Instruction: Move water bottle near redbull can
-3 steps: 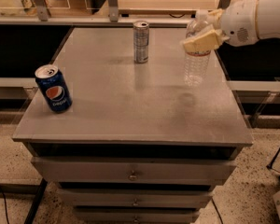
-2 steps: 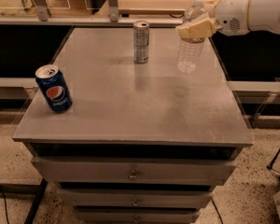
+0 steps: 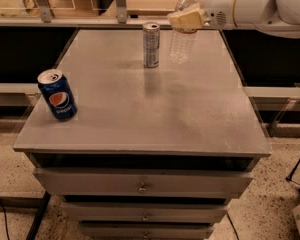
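Observation:
I need to let go of the water bottle with my gripper close beside the redbull can (image 3: 171, 69), on the side away from the Pepsi can.
The water bottle (image 3: 182, 43) is a clear ribbed plastic bottle, held upright at the far right of the grey tabletop (image 3: 145, 104), its base just above the surface. My gripper (image 3: 186, 18) comes in from the right on a white arm and is shut on the bottle's upper part. The redbull can (image 3: 151, 44), slim and silver-grey, stands upright at the far middle of the table, a short gap to the left of the bottle.
A blue Pepsi can (image 3: 57, 95) stands at the table's left edge. Drawers (image 3: 140, 186) sit below the tabletop. A ledge with clear containers (image 3: 50, 4) runs behind the table.
My gripper has carried the water bottle leftward and toward the far edge, closing the gap to the redbull can. The cans have not moved.

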Controlling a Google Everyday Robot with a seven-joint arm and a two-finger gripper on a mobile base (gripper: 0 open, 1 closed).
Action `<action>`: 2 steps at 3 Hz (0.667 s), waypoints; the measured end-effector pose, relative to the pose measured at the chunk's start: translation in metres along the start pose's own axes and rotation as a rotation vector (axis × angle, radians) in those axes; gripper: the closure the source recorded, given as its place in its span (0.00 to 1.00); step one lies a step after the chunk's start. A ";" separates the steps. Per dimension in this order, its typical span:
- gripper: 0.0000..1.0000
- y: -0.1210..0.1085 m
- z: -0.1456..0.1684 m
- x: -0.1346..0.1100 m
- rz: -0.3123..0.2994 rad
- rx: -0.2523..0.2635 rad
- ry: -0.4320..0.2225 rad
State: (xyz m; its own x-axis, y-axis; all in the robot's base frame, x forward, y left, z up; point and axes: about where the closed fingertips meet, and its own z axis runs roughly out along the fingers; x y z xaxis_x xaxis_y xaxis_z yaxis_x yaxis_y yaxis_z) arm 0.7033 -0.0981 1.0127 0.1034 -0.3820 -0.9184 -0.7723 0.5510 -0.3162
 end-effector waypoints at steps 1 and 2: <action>1.00 0.002 0.022 -0.002 -0.012 0.010 0.019; 1.00 0.002 0.035 0.006 -0.008 0.016 0.041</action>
State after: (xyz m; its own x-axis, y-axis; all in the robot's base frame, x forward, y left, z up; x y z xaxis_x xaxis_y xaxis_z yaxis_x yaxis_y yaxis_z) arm 0.7238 -0.0733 0.9983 0.0834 -0.4164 -0.9053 -0.7612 0.5597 -0.3275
